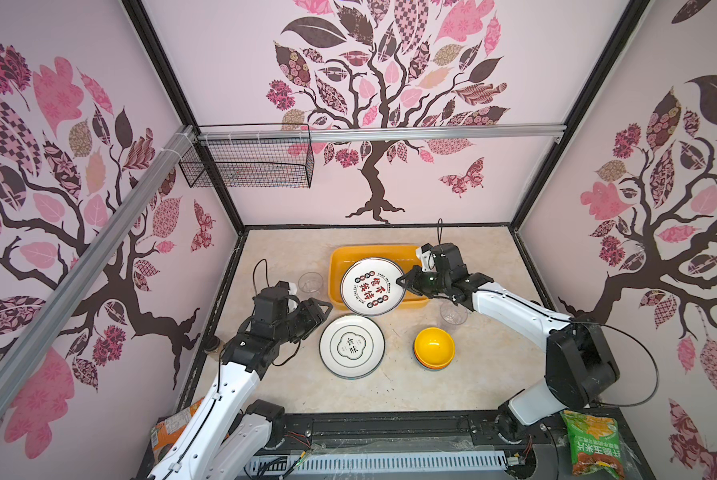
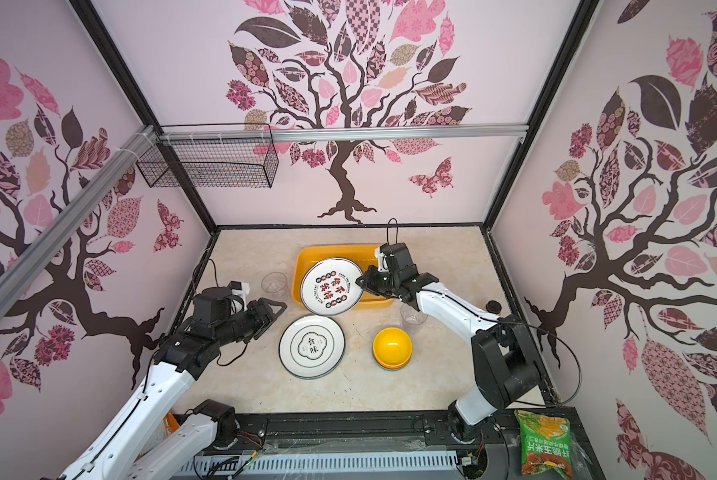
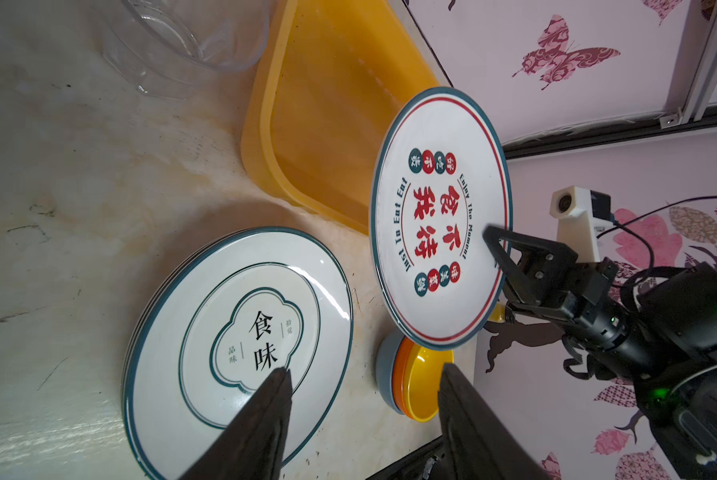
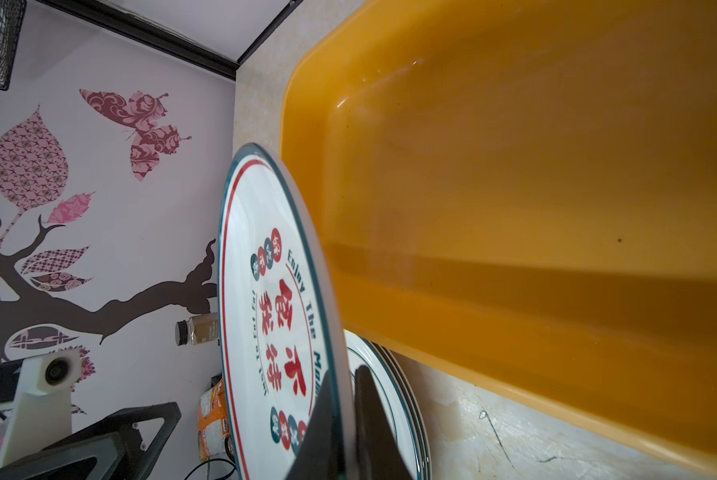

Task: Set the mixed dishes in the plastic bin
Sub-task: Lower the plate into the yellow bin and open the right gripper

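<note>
My right gripper will release the white plate, now tilted over the bin's front part, inside the end of the plastic bin (image 1: 364, 279) (image 4: 450, 188) that is close to my left gripper.
My right gripper (image 1: 402, 282) (image 4: 345, 372) is shut on the rim of a white plate with red characters (image 1: 372, 286) (image 3: 440, 216). It holds the plate tilted over the front part of the yellow-orange plastic bin (image 1: 348, 251) (image 4: 515, 208). A stack of white plates (image 1: 352, 346) (image 3: 240, 332) lies on the table in front of the bin. Stacked bowls, the yellow one on top (image 1: 434, 347) (image 3: 419, 386), sit to its right. Clear tumblers stand left (image 1: 310, 282) and right (image 1: 453, 312) of the bin. My left gripper (image 1: 325, 316) (image 3: 365, 370) is open and holds nothing, just left of the stack.
An amber bottle (image 1: 213, 345) stands by the left wall, behind my left arm. Snack bags lie at the front left (image 1: 174, 428) and front right (image 1: 593, 444). A black wire basket (image 1: 248, 162) hangs on the back wall rail. A bottle with a black cap (image 2: 492, 306) stands near the right wall.
</note>
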Tool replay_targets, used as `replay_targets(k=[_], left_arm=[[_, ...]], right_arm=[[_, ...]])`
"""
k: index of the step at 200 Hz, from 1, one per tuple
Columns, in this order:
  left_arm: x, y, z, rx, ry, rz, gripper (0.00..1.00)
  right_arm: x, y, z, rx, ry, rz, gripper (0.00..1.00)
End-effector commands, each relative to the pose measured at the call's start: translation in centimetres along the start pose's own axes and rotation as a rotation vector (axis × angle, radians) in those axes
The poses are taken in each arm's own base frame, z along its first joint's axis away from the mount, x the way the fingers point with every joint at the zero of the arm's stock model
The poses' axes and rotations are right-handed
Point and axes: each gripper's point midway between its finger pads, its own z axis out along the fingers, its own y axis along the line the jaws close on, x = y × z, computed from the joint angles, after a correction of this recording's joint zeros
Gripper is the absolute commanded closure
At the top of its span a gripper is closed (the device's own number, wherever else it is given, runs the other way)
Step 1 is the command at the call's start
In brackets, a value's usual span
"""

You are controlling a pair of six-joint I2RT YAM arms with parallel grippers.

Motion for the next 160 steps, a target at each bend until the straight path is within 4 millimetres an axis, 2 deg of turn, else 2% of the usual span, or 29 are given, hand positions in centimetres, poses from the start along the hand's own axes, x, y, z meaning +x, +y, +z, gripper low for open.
replay_targets(k=[1,28,55,102,160], left_arm=[[0.5,2.0,-0.4,-0.070,-0.006,0.017,0.39],[0.9,2.9,-0.6,-0.093,-0.007,0.014,0.39],[1.5,3.6,-0.4,-0.105,0.003,0.002,0.39],[1.7,4.0,-0.2,-0.118,0.019,-0.002,0.39],[1.7,4.7,0.0,-0.140,0.025,-0.009,0.39]], right_arm=[[-2.6,1.3,1.0,-0.040,-0.046,-0.014,1.00],[-3.4,1.1,2.6,-0.037,-0.047,0.001,1.00],[-4.0,0.0,4.4,-0.009,-0.047,0.021,1.00],[-5.0,-1.8,7.5,0.033,-0.056,0.051,1.00],[-5.8,-3.6,10.3,0.068,-0.061,0.077,1.00]])
